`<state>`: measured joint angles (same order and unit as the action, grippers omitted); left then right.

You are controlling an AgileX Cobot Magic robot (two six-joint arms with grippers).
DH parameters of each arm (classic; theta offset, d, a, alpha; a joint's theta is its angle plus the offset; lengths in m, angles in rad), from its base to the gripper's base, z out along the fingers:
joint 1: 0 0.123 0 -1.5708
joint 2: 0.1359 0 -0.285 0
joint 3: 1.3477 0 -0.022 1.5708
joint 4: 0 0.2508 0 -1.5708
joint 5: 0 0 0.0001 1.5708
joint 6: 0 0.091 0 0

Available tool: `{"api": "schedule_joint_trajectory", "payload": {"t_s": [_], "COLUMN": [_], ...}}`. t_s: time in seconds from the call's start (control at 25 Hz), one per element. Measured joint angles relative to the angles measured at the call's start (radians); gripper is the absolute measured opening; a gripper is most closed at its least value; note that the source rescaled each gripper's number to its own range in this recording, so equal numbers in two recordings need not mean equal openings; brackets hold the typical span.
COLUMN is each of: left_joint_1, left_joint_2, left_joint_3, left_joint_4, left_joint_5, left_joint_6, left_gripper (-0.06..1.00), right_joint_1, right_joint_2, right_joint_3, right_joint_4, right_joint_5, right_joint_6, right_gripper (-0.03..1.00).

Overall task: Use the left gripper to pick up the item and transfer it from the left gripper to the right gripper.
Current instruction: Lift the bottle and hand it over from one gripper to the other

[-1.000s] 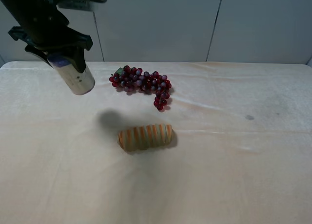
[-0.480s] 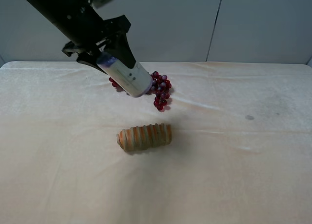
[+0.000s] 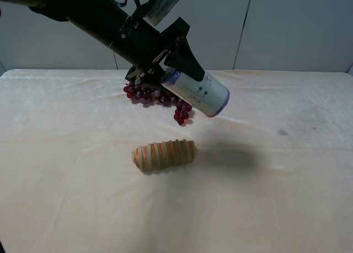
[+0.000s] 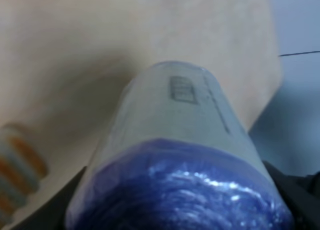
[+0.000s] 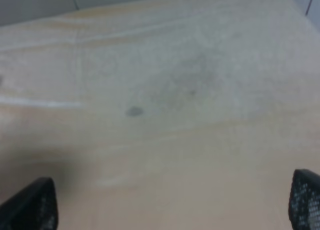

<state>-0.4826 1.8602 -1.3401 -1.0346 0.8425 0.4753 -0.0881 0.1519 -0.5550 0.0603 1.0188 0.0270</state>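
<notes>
The item's loose end (image 3: 215,99), the lower part of the item sticking out past my left gripper's fingers, will be gripped by my right gripper.
My left gripper (image 3: 172,70) is shut on the item (image 3: 196,92), a cream-white cylinder with purple-blue ends, and holds it in the air above the table, past the grapes, its free end pointing right and down. In the left wrist view the item (image 4: 185,160) fills the frame, its purple end nearest. My right gripper is out of the exterior high view. In the right wrist view its two black fingertips (image 5: 30,205) sit far apart at the frame corners, open and empty above bare cloth.
A striped orange-tan bread roll (image 3: 164,155) lies mid-table, below the held item. A bunch of dark red grapes (image 3: 159,94) lies behind it, partly hidden by the left arm. A cream cloth (image 3: 287,176) covers the table; a small dark spot (image 3: 282,133) marks its right side.
The left arm has swung right and forward with the item, from the far left to above the grapes. The roll and grapes have not moved.
</notes>
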Motion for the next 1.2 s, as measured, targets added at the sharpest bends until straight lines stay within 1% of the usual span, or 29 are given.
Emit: {"api": "schedule_joint_trajectory", "payload": {"t_s": [0.04,0.12,0.2,0.32,0.36,0.56,0.68,0.8,0.96,1.2], "left_joint_1": [0.0,0.0,0.0,0.0,0.0,0.0,0.0,0.0,0.0,0.0], "left_joint_2": [0.0,0.0,0.0,0.0,0.0,0.0,0.0,0.0,0.0,0.0], "left_joint_3": [0.0,0.0,0.0,0.0,0.0,0.0,0.0,0.0,0.0,0.0], "left_joint_4": [-0.02,-0.054,-0.074,-0.081,-0.087,-0.1,-0.1,-0.1,-0.1,-0.115], "left_joint_5": [0.007,0.026,0.048,0.068,0.069,0.07,0.07,0.077,0.089,0.093], "left_joint_6": [0.013,0.033,0.046,0.053,0.054,0.057,0.058,0.058,0.058,0.06], "left_gripper": [0.0,0.0,0.0,0.0,0.0,0.0,0.0,0.0,0.0,0.0], "right_joint_1": [0.0,0.0,0.016,0.1,0.139,0.354,0.482,0.566,0.625,0.631], "right_joint_2": [0.048,0.168,0.27,0.402,0.445,0.61,0.686,0.763,0.873,1.007], "right_joint_3": [-0.021,-0.061,-0.086,-0.114,-0.121,-0.135,-0.15,-0.181,-0.242,-0.308], "right_joint_4": [0.023,0.097,0.192,0.317,0.335,0.349,0.343,0.3,0.265,0.273], "right_joint_5": [-0.005,-0.022,-0.066,-0.142,-0.167,-0.318,-0.391,-0.449,-0.479,-0.485], "right_joint_6": [-0.027,-0.144,-0.256,-0.404,-0.45,-0.586,-0.61,-0.615,-0.617,-0.699], "right_gripper": [1.0,1.0,1.0,1.0,1.0,1.0,1.0,1.0,1.0,1.0]}}
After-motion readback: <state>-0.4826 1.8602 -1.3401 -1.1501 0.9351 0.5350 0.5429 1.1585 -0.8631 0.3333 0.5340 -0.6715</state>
